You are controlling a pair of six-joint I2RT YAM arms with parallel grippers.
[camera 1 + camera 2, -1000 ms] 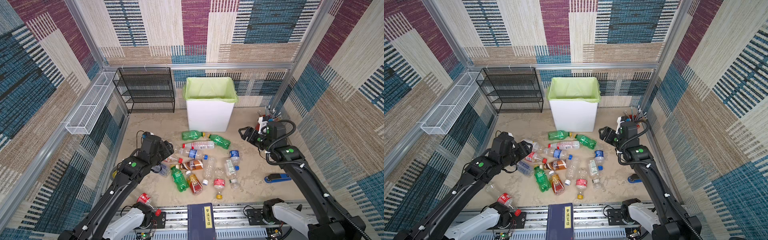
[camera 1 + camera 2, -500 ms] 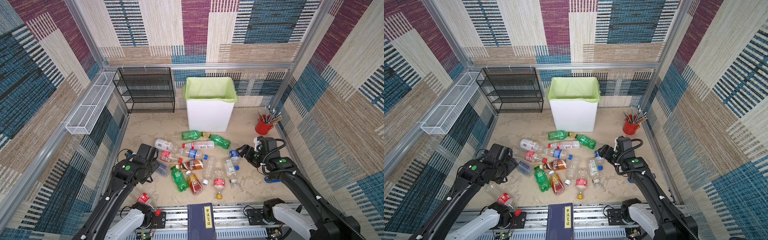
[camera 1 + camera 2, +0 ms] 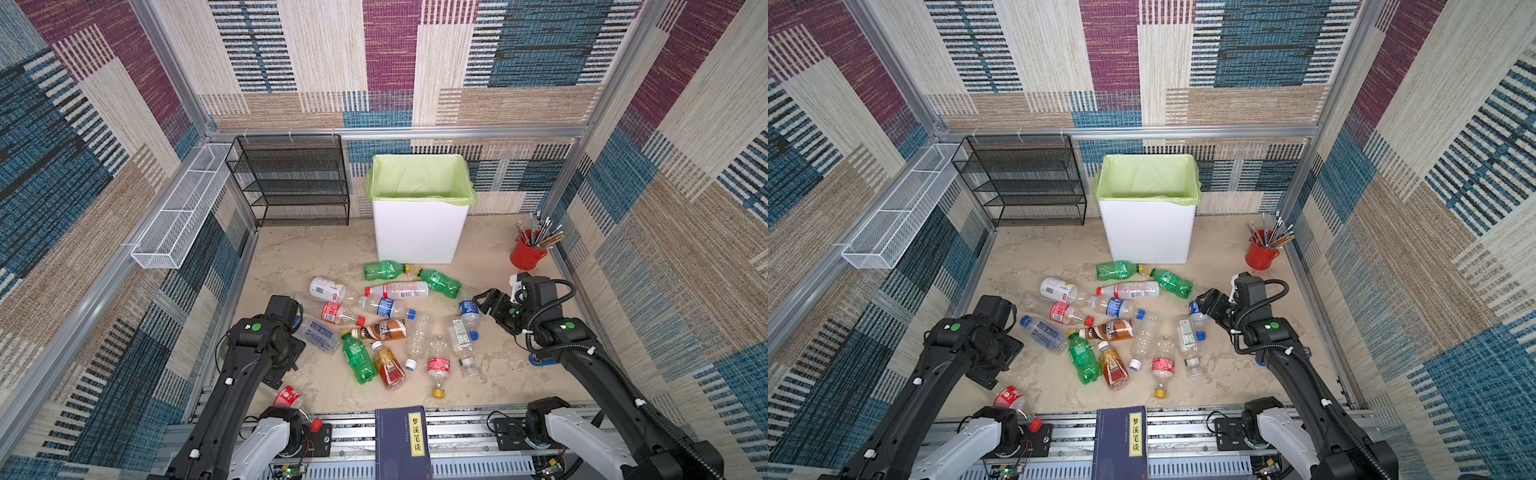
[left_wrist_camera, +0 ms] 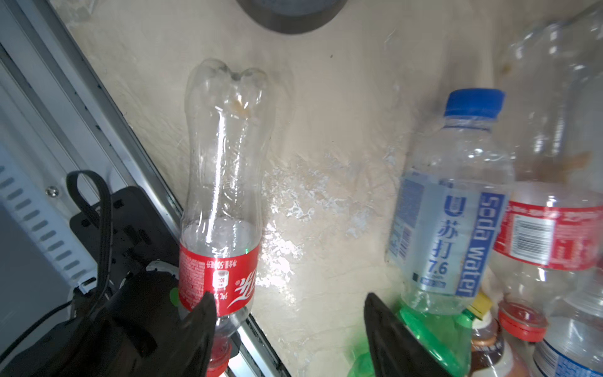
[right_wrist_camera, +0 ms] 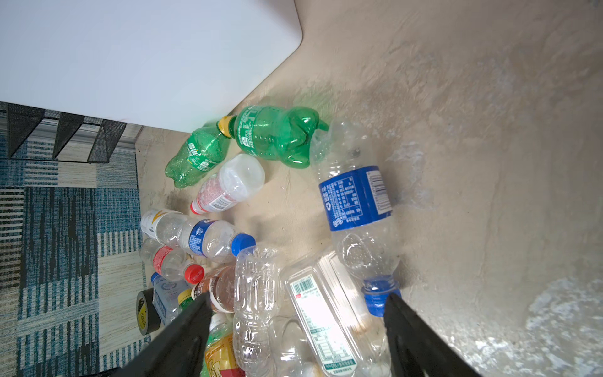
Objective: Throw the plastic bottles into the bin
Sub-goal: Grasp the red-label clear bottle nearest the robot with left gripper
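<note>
My left gripper will take the red-label bottle's clear base half [image 4: 227, 138] and pull the bottle off the front rail first, because its cap end lies over that rail.
Several plastic bottles [image 3: 386, 328] lie in a loose pile on the floor in front of the bin [image 3: 417, 232], which is white with a green bag. My left gripper [image 4: 290, 303] is open over bare floor at the pile's left side. A red-label bottle [image 4: 217, 277] lies by one finger and a blue-capped soda water bottle [image 4: 450, 228] beside the other. In both top views its fingertips are hidden under the wrist. My right gripper [image 3: 484, 303] is open and low at the pile's right side. Its fingers are above a clear white-label bottle [image 5: 323, 323], next to a blue-label bottle [image 5: 355, 199].
A red cup of pencils [image 3: 525, 253] stands at the back right behind the right arm. A black mesh rack [image 3: 295, 187] and a white wire basket [image 3: 178, 212] line the back left. A dark blue book [image 3: 401, 440] sits at the front rail. A black tape roll [image 5: 143, 311] lies to the left of the pile, near the left wall.
Both arms have dropped and pulled back toward the front. The left gripper left the pile's top for its left edge. The right gripper moved from the pencil cup to the blue-label bottle.
</note>
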